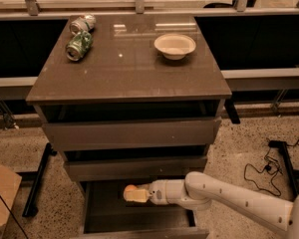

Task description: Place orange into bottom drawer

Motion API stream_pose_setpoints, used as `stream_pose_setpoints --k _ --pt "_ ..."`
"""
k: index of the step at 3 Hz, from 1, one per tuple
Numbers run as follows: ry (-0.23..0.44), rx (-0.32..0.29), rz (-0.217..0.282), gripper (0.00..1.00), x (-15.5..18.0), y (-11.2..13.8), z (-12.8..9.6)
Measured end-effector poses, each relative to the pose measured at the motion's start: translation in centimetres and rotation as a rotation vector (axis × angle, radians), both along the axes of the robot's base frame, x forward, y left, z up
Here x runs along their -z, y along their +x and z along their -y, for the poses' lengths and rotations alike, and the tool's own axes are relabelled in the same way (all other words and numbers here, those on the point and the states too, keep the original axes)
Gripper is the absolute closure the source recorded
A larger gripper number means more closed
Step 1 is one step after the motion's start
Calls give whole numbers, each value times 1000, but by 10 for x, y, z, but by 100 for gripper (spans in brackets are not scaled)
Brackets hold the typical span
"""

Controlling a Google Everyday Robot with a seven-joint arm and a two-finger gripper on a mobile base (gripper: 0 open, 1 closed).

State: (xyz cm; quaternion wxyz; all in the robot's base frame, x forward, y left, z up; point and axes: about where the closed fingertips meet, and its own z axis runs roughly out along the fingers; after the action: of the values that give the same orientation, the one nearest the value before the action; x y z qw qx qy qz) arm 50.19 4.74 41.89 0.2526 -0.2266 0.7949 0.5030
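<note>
Next, I release the orange near the middle of the bottom drawer's dark bottom [141,210].
My gripper [134,193] reaches in from the right, low in front of the cabinet, over the pulled-out bottom drawer [139,230]. Its cream fingers [138,196] are closed around the small orange [130,188], which shows at the fingertips' upper left. The orange hangs above the drawer's dark interior, just below the front of the middle drawer [134,168]. The white arm [229,203] stretches off to the lower right.
On the cabinet top [124,59] lie two crushed cans [79,44] at the back left and a cream bowl [175,46] at the back right. A cardboard box [0,193] stands on the floor at left. Cables [264,171] lie at right.
</note>
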Motion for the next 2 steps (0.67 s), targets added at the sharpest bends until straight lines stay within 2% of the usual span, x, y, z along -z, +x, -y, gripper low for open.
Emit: stream_pose_setpoints --k 1,2 --pt "-4 32 -81 100 62 -8 -2" --pt "-2 70 -141 100 106 -13 -1"
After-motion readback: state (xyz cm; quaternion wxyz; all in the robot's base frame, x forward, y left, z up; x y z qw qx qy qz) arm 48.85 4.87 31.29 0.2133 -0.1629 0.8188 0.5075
